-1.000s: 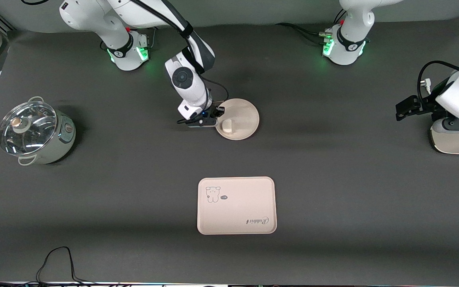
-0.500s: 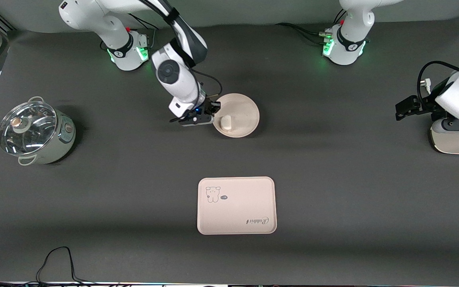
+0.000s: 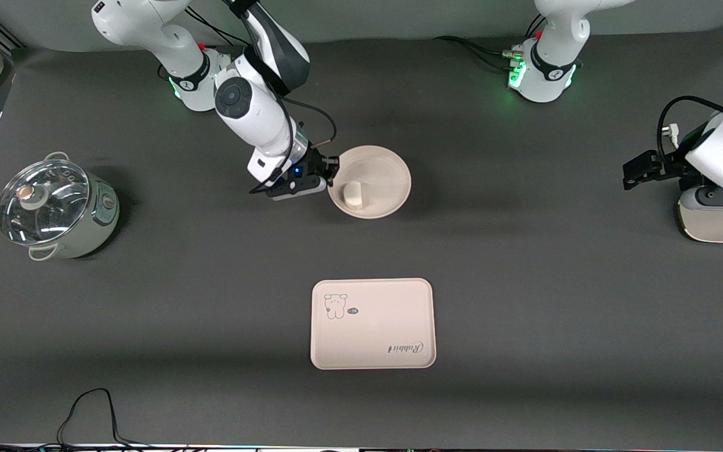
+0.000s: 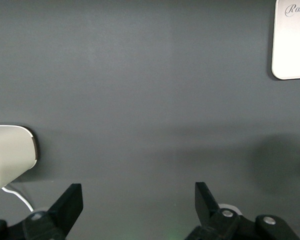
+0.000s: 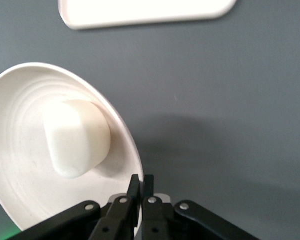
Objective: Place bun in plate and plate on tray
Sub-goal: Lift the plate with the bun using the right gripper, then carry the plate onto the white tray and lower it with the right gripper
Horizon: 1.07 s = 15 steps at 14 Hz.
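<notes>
The robot's right gripper needs to release the plate on the middle of the Rabbit tray (image 3: pixel 376 329), a little toward the tray's printed lettering. The plate is now near the table's middle.
The round cream plate (image 3: pixel 379 176) is near the middle of the table, with the off-white bun (image 3: pixel 353 194) in it. My right gripper (image 3: pixel 331 171) is shut on the plate's rim at the edge toward the right arm's end. In the right wrist view the fingers (image 5: pixel 141 180) pinch the rim of the plate (image 5: pixel 20 165) next to the bun (image 5: pixel 77 142). The Rabbit tray (image 3: pixel 372 323) lies nearer to the front camera than the plate and has nothing on it. My left gripper (image 3: pixel 634 172) waits open at the left arm's end, and its jaws (image 4: pixel 139 192) are empty.
A white pot with a glass lid (image 3: pixel 54 207) stands at the right arm's end. A white appliance (image 3: pixel 719 220) sits under the left gripper and shows in the left wrist view (image 4: pixel 7 155). A black cable (image 3: pixel 91 402) lies at the front edge.
My right arm has drawn back toward its base with its gripper on the rim. The plate, with the bun in it, has shifted a little toward the right arm's end and looks slightly raised. The left arm has not moved.
</notes>
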{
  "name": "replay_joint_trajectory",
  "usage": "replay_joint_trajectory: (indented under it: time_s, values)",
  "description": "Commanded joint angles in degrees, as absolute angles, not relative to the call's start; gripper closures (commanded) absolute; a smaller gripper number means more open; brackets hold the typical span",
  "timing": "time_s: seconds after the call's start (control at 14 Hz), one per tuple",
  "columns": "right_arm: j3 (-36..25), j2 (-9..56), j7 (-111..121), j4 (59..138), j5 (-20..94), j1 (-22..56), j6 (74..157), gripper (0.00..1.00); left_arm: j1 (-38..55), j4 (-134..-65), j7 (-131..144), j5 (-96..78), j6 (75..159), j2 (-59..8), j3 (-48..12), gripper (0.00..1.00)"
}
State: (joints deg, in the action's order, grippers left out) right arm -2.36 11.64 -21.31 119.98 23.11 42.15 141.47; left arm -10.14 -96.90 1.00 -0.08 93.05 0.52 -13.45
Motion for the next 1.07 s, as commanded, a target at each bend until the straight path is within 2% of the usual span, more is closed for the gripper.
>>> replay_joint_trajectory:
  time_s: [0.0, 0.21, 0.5, 0.79, 1.0]
  values:
    - [-5.34, 29.03, -18.46, 94.58, 23.64, 39.55, 133.37, 1.0, -9.41, -95.45, 1.23, -0.09, 91.93, -0.09, -13.18, 0.0]
    - [-10.62, 45.04, -19.68, 68.54, 24.69, 38.42, 122.37, 1.0, -9.4, -95.45, 1.32, -0.18, 91.85, -0.09, -13.18, 0.0]
    - [-10.46, 58.42, -21.09, 50.58, 29.69, 33.58, 123.3, 1.0, -9.4, -95.45, 1.32, -0.18, 91.85, -0.17, -13.18, 0.0]
    - [-10.28, 64.76, -21.53, 49.39, 35.86, 32.87, 132.25, 1.0, -9.4, -95.45, 1.32, -0.18, 91.85, -0.18, -13.18, 0.0]
    - [-10.28, 68.37, -21.53, 50.01, 37.08, 31.91, 133.51, 1.0, -9.4, -95.45, 1.32, -0.09, 91.85, -0.17, -13.18, 0.0]
